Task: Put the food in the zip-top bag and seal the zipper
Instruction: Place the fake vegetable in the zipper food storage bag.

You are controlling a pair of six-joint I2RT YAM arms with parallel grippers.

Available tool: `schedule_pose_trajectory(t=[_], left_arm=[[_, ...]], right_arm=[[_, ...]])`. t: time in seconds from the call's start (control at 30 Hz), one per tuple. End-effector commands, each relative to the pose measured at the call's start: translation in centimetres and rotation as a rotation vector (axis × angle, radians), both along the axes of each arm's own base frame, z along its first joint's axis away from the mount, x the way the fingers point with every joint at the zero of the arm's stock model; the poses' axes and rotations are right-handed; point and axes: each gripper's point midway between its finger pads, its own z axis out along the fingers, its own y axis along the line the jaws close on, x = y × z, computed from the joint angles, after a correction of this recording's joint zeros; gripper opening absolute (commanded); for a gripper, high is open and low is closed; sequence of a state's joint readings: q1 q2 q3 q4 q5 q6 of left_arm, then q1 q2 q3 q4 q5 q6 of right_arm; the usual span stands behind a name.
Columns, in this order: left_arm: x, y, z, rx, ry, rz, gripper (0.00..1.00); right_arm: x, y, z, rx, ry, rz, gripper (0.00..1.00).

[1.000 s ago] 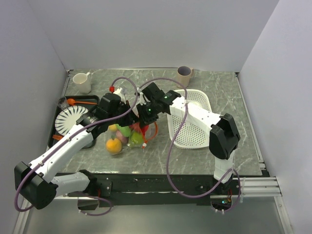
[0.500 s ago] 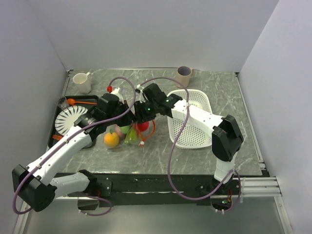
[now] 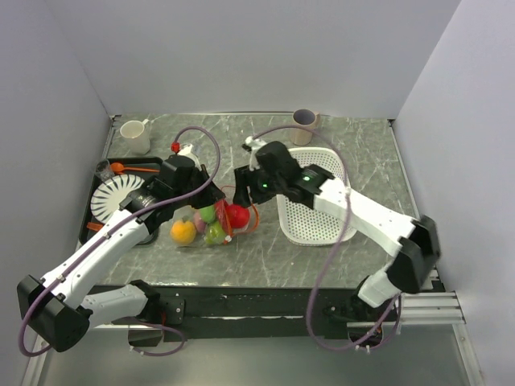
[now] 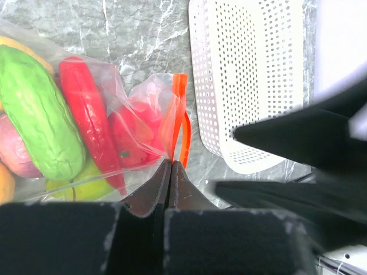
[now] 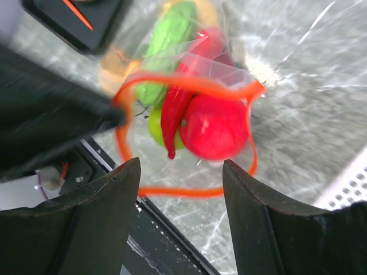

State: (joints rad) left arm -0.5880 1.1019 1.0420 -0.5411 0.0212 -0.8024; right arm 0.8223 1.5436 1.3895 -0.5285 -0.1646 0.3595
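The zip-top bag is next for my right gripper, which should go to it and close on the orange zipper's side (image 3: 257, 215) (image 5: 252, 150) nearest the white basket, beside the red fruit.
The zip-top bag (image 3: 201, 225) lies at table centre with food inside: an orange fruit (image 3: 183, 232), green pieces (image 3: 211, 214) and a red round fruit (image 3: 236, 215). My left gripper (image 4: 171, 163) is shut on the bag's edge right at the orange zipper (image 4: 181, 109); beside it show a green vegetable (image 4: 34, 109) and a red chili (image 4: 86, 114). My right gripper (image 5: 180, 172) hangs open above the bag's mouth, nothing between its fingers (image 5: 109, 206). Below it the zipper (image 5: 189, 86) forms an open loop around the red fruit (image 5: 215, 126) and chili (image 5: 175, 112).
A white perforated basket (image 3: 318, 213) stands right of the bag, close to the right arm. A black tray (image 3: 149, 165) with a white plate (image 3: 113, 197) and an orange spoon (image 3: 133, 167) is at the left. A white mug (image 3: 135, 135) and a beige cup (image 3: 304, 122) stand at the back.
My right gripper has opened and drawn back from the bag, its arm swinging out to the right. The red fruit now rests at the bag's mouth. The left gripper stays shut on the edge.
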Motion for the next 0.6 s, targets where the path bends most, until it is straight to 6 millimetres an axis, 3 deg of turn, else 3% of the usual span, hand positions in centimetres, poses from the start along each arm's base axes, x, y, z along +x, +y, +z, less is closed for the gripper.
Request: schedule_pose_trajectory(t=[0.0, 0.13, 0.3, 0.4, 0.57], left_arm=[[0.7, -0.2, 3.0, -0.049, -0.077, 0.018, 0.01], [0.8, -0.3, 3.1, -0.058, -0.081, 0.021, 0.01], [0.7, -0.2, 3.4, -0.055, -0.086, 0.018, 0.01], [0.7, -0.2, 3.4, -0.053, -0.09, 0.015, 0.01], [0.6, -0.1, 3.2, -0.049, -0.083, 0.015, 0.01]], right_arm=[[0.1, -2.2, 1.6, 0.031, -0.081, -0.072, 0.66], [0.1, -3.4, -2.2, -0.064, 0.01, -0.106, 0.65], [0.1, -3.3, -6.5, -0.129, 0.082, -0.128, 0.64], [0.9, -3.5, -8.1, -0.176, 0.089, -0.154, 0.6], [1.2, -3.3, -8.6, -0.184, 0.096, -0.155, 0.56]])
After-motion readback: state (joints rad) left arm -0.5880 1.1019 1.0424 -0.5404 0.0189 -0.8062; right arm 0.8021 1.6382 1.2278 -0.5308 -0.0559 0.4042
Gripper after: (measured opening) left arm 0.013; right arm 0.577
